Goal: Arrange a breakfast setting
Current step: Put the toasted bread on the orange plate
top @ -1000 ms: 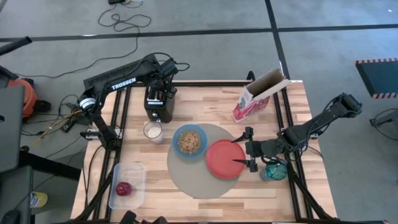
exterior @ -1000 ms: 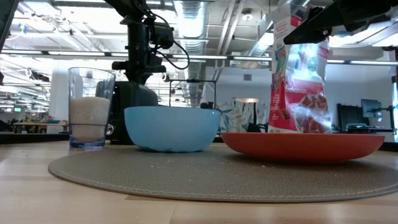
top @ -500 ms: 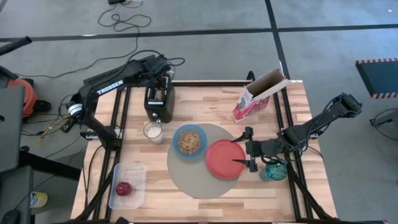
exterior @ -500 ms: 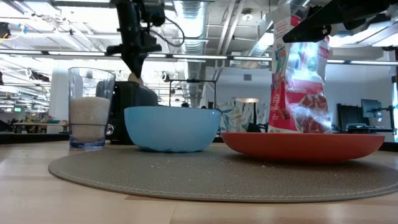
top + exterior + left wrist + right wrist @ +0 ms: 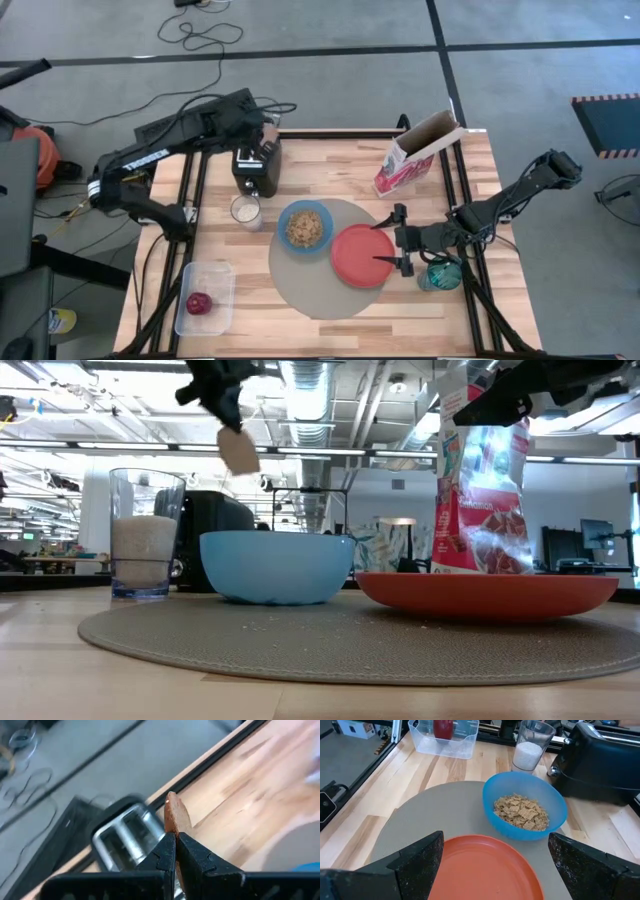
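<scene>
My left gripper will set the toast slice, now high above the black-and-silver toaster, down flat and let go of it on the middle of the red-orange plate (image 5: 368, 251).
My left gripper (image 5: 266, 133) is shut on the toast slice (image 5: 238, 452), high above the black-and-silver toaster (image 5: 257, 170). The light-blue bowl (image 5: 305, 227) of cereal and the red-orange plate (image 5: 362, 256) sit on the round grey-beige mat (image 5: 315, 295). My right gripper (image 5: 400, 241) is open and empty at the plate's right rim, its fingers standing wide over the plate (image 5: 485, 870). The teal glass (image 5: 440, 275) stands under the right arm. The red apple (image 5: 199, 303) lies in the clear tub. No spoon shows. My left gripper pinches the toast slice's two flat faces between its two fingers, at the slice's upper edge (image 5: 172, 831). The fingers (image 5: 226, 410) come from above, slanting down. The slice hangs tilted below the fingertips, lifted clear of the toaster.
A glass of white grains (image 5: 246, 210) stands left of the bowl. An open cereal box (image 5: 415, 155) stands at the far right. The clear tub (image 5: 205, 297) sits at the near left corner. Bare wood lies along the near edge.
My left gripper has risen from the toaster's top, drawing the toast slice up out of it. The gripper has tipped, and the slice now hangs clear above the toaster.
</scene>
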Tool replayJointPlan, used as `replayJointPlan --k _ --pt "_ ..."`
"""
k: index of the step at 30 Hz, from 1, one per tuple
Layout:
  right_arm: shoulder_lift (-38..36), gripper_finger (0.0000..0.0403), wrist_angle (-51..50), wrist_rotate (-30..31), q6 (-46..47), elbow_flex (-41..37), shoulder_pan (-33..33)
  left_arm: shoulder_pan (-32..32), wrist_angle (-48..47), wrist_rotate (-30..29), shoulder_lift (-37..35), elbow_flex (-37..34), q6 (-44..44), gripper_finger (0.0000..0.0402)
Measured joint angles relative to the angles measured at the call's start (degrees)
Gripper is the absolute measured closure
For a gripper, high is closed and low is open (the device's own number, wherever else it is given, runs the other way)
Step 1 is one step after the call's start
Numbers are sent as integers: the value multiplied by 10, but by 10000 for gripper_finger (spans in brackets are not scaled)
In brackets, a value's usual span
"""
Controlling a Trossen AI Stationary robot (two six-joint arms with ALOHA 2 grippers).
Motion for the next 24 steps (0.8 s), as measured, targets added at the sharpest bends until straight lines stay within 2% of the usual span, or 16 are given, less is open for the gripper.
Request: replayJointPlan --k 6,14,18,24 --pt "0 17 2 0 7 7 6 -82 66 -5 -18 0 6 400" --pt "-1 17 3 0 15 22 53 -182 124 -4 -2 -4 12 400" --pt "2 17 13 1 39 11 72 -225 143 6 30 -4 -16 400" --pt "25 17 55 4 49 -13 93 -276 202 28 119 -4 -32 400"
